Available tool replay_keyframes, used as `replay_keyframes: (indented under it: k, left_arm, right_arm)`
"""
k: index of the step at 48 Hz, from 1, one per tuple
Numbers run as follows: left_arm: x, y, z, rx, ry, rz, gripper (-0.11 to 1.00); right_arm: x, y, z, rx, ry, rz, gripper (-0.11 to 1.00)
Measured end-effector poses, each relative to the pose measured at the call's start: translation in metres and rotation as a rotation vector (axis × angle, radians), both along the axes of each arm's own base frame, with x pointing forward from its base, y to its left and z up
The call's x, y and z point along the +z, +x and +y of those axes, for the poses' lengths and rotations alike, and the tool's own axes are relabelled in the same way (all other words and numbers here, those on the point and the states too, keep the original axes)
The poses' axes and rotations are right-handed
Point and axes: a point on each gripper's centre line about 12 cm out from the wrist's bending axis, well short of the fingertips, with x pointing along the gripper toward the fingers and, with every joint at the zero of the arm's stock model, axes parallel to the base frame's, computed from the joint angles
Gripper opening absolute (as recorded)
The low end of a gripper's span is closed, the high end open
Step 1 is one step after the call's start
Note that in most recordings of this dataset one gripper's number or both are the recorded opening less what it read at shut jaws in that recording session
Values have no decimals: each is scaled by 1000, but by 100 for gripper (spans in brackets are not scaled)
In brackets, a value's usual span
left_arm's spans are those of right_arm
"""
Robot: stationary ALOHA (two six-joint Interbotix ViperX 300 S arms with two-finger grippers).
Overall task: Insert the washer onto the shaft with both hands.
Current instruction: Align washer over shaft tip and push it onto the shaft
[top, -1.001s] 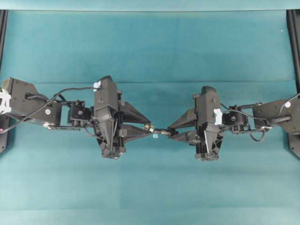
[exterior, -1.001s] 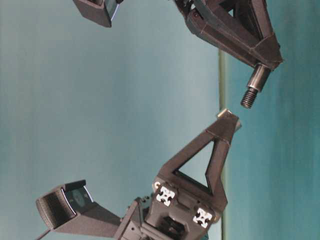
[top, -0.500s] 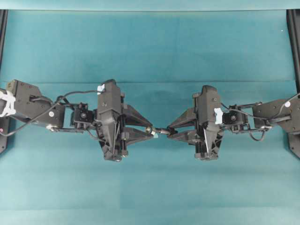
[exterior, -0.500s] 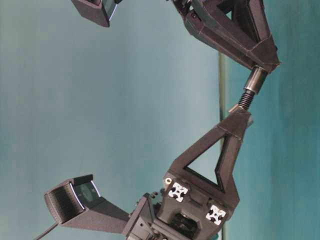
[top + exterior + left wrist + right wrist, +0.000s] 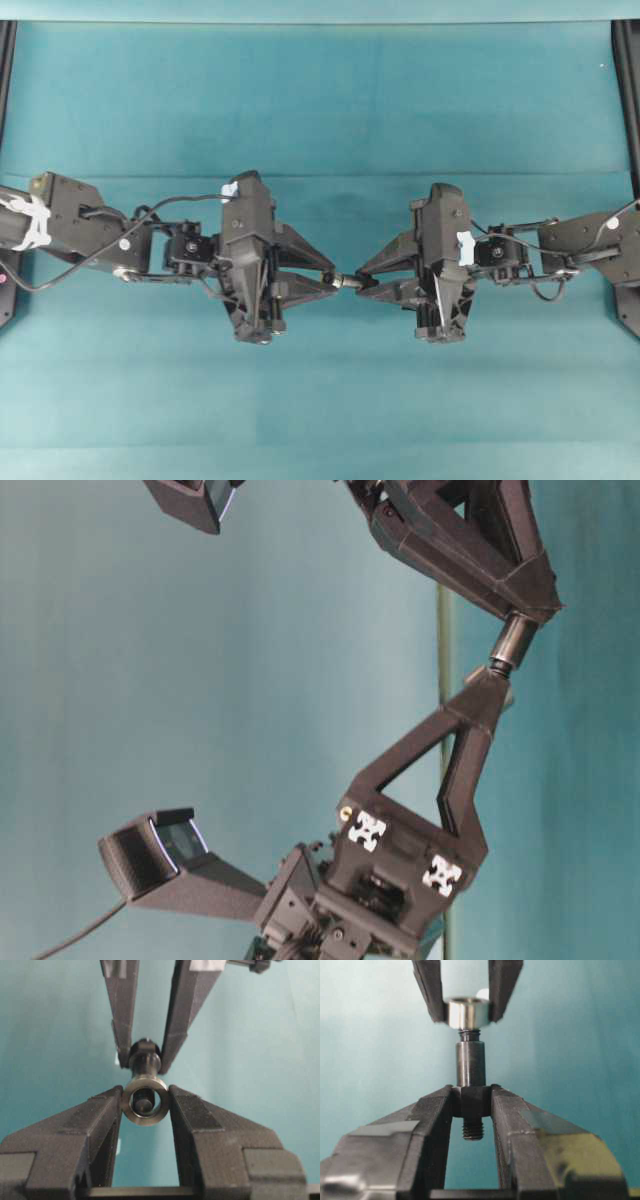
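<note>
My left gripper will let go of the silvery washer on the dark shaft [image 5: 348,275] [image 5: 145,1064], close to the fingertips of my right gripper.
The silvery washer [image 5: 145,1111] is pinched edge-on between my left gripper's [image 5: 145,1102] fingers. Through its hole I see the thin end of the dark shaft [image 5: 470,1062]. My right gripper [image 5: 472,1097] is shut on the shaft's thick middle, and a short threaded stub pokes out behind the jaws. In the right wrist view the washer [image 5: 467,1013] sits over the shaft's threaded tip, with a little thread still showing below it. In the overhead view the left gripper [image 5: 328,279] and right gripper [image 5: 364,282] meet tip to tip above mid-table, joined by the shaft [image 5: 347,281].
Teal cloth [image 5: 320,400] covers the table under both raised arms. Black frame rails [image 5: 628,90] run along the left and right edges. A tiny pale bit [image 5: 482,994] shows on the cloth below the tips.
My left arm has moved right, toward the right gripper. The gap has closed and the washer now sits over the shaft's threaded end. The right arm has stayed still.
</note>
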Motion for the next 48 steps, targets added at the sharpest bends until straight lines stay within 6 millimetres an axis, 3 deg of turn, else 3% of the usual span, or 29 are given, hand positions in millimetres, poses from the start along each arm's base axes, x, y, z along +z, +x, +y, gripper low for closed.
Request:
replay_keyframes:
  k: [29, 48]
  left_arm:
    - [-8, 20, 1, -2, 14, 30, 35]
    - [-13, 23, 1, 0, 12, 59, 35]
  right_arm:
    - [-7, -1, -3, -8, -1, 23, 0]
    - [-8, 0, -5, -13, -1, 25, 0]
